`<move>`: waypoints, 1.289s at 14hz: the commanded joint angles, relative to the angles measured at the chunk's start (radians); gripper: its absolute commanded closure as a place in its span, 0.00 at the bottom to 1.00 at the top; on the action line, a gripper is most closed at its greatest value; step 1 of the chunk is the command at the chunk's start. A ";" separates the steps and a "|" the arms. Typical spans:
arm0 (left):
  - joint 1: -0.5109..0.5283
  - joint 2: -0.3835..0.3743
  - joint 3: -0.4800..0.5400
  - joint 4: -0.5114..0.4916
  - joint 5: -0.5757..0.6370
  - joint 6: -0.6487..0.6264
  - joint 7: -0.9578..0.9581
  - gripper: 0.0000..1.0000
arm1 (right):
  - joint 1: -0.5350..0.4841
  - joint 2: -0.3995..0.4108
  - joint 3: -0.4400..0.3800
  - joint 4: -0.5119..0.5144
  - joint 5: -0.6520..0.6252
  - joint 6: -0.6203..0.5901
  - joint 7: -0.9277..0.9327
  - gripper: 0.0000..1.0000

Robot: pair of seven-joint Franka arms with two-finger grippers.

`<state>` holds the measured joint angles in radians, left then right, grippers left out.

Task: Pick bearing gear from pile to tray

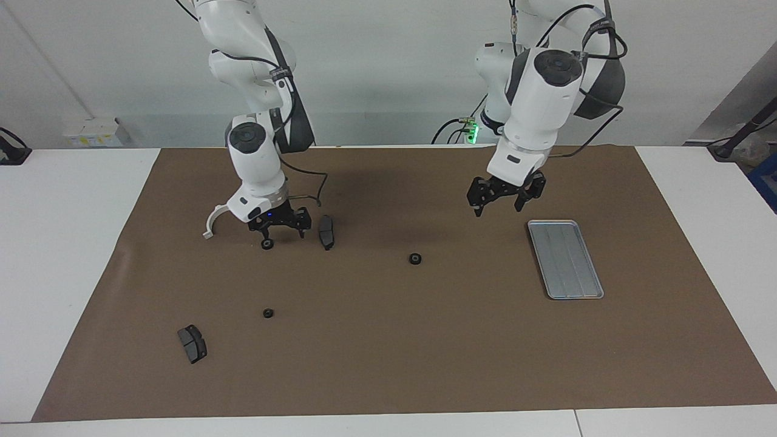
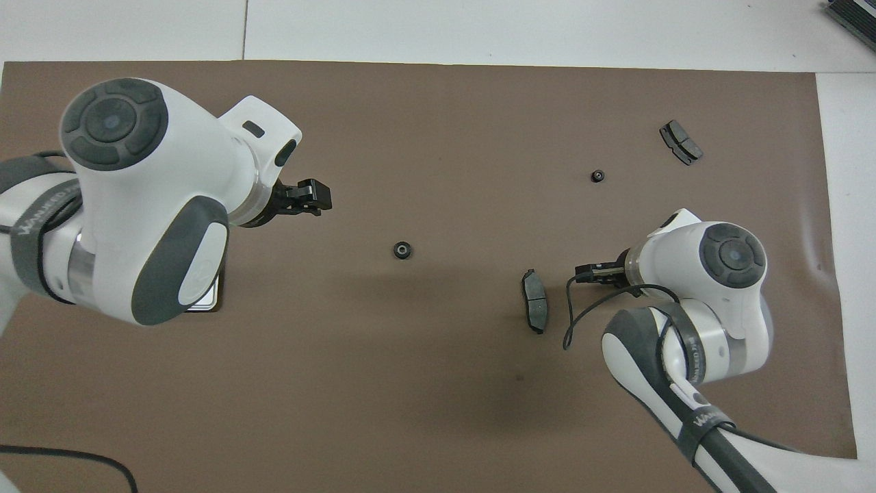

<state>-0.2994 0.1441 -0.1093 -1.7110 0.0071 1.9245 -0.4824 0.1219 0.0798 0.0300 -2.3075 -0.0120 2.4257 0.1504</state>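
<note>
Next, I move my left gripper over to the black bearing gear [image 2: 402, 250] near the middle of the mat, and close it there.
Three small black bearing gears lie loose on the brown mat: one [image 1: 266, 244] beside the white bracket [image 1: 212, 221], one [image 1: 415, 259] near the mat's middle, also seen from overhead [image 2: 402, 250], and one [image 1: 268, 313] farther from the robots. My right gripper [image 1: 283, 233] hangs open and low, just over the first gear, holding nothing. The silver tray [image 1: 565, 259] lies toward the left arm's end. My left gripper [image 1: 499, 209] hangs open and empty in the air over the mat, beside the tray. In the overhead view the left arm hides most of the tray [image 2: 205, 307].
One dark brake pad [image 1: 326, 232] lies close beside the right gripper, between it and the middle gear. Another brake pad [image 1: 192, 343] lies farther from the robots, toward the right arm's end. White tabletop [image 1: 73, 243] borders the mat.
</note>
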 commanded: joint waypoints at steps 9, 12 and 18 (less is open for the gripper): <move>-0.145 0.161 0.017 -0.041 -0.003 0.189 -0.191 0.00 | -0.064 0.028 0.016 -0.056 0.023 0.089 -0.043 0.58; -0.152 0.208 0.017 -0.039 -0.001 0.264 -0.199 0.00 | -0.058 0.037 0.016 -0.047 0.023 0.089 -0.011 1.00; -0.162 0.258 0.016 -0.041 -0.001 0.372 -0.202 0.04 | -0.010 0.026 0.016 0.006 0.024 0.043 0.052 1.00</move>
<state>-0.4446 0.3982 -0.1085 -1.7529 0.0070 2.2739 -0.6750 0.1098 0.1084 0.0417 -2.3237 -0.0052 2.4916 0.1911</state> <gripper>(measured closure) 0.018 0.652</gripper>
